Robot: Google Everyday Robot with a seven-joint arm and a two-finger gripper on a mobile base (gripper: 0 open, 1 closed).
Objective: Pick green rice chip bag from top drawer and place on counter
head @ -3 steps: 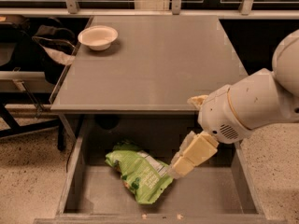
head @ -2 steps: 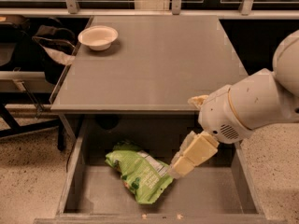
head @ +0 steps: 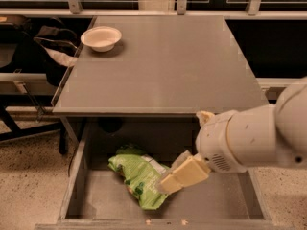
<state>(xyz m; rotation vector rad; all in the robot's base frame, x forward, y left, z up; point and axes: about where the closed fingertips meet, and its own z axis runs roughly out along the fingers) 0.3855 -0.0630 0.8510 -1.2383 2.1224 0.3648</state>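
Observation:
The green rice chip bag is in the open top drawer, and my gripper should close on the crinkled middle point(head: 144, 176) of it, between its two ends.
The green rice chip bag point(head: 136, 174) lies crinkled on the floor of the open top drawer point(head: 216, 202), left of its middle, with its white label panel facing right. My gripper point(head: 167, 180) reaches down into the drawer from the right, and its tip is at the bag's right edge, touching or overlapping it. The white arm point(head: 249, 138) hangs over the drawer's right half and hides part of it. The grey counter point(head: 163, 66) sits directly above the drawer.
A white bowl point(head: 101, 37) stands on the counter's far left corner. Dark chairs and a bag point(head: 48, 47) stand to the left of the counter. A rail and dark windows run along the back. Speckled floor shows on both sides of the drawer.
My arm and gripper have come lower and a little to the left, so the gripper tip is now against the bag's right edge. The bag and the bowl have not moved.

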